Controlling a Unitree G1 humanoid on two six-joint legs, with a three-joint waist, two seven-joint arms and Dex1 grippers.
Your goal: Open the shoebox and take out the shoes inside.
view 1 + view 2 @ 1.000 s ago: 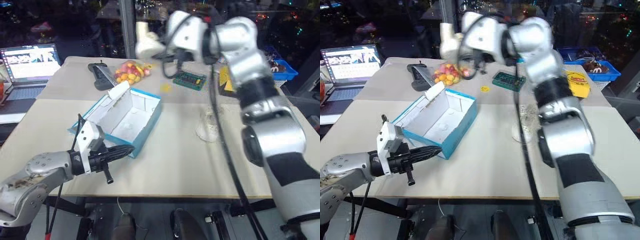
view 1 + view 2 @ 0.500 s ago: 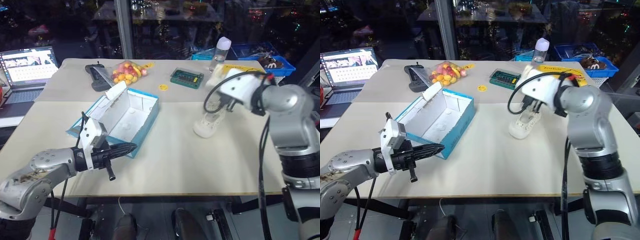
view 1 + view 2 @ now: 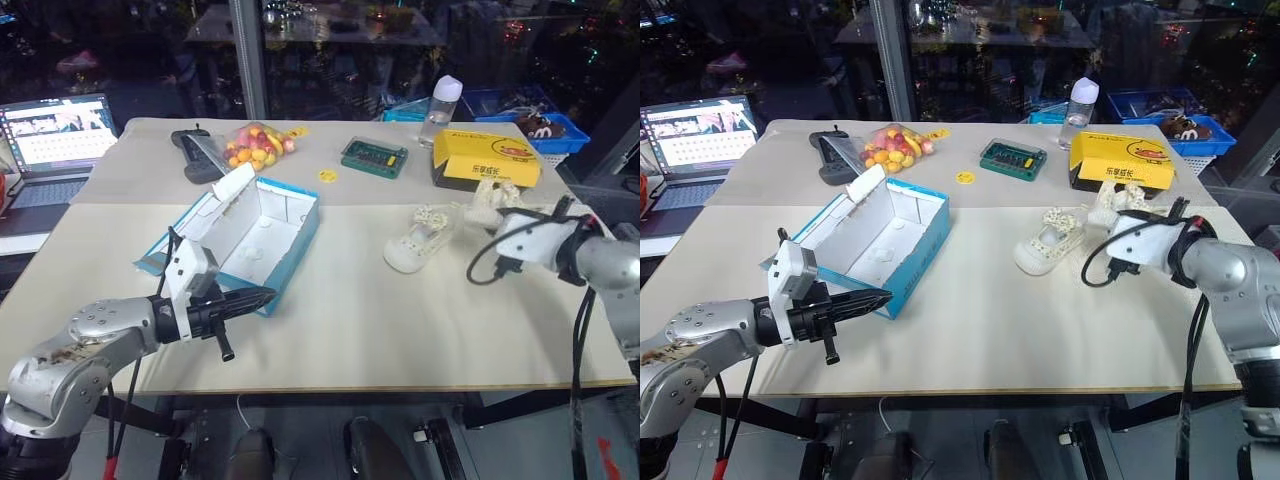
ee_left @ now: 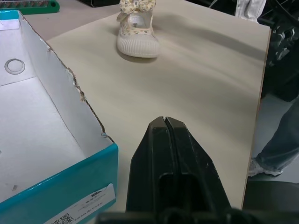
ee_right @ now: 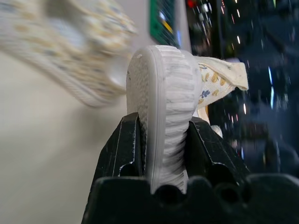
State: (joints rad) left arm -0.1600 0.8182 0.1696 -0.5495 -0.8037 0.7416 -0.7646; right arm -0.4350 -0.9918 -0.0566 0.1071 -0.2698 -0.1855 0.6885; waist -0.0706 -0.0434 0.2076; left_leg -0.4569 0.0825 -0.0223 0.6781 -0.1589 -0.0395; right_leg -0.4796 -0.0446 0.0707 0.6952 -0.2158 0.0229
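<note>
Next, my right gripper sets the held shoe down on the bare table (image 3: pixel 449 263) beside the other cream shoe.
The blue shoebox (image 3: pixel 296 238) lies open left of the table's middle, its lid flap up and its white inside empty. My left gripper (image 3: pixel 264 295) is shut with nothing in it, level at the box's near corner (image 4: pixel 100 154). One cream shoe (image 3: pixel 418 246) lies on the table right of the box and also shows in the left wrist view (image 4: pixel 137 31). My right gripper (image 5: pixel 163 122) is shut on the pale sole of the other shoe (image 5: pixel 164 88), which it holds low over the table's right side (image 3: pixel 1108 206).
A yellow box with a duck logo (image 3: pixel 487 160) sits just behind the held shoe. A bottle (image 3: pixel 440 104), a green board (image 3: pixel 373 156), a bag of fruit (image 3: pixel 258 143) and a black device (image 3: pixel 200 152) line the back. A laptop (image 3: pixel 58 128) stands far left.
My right arm has swung from high over the table's back down to the right side, carrying the shoe with it. The left gripper and the box have stayed put.
</note>
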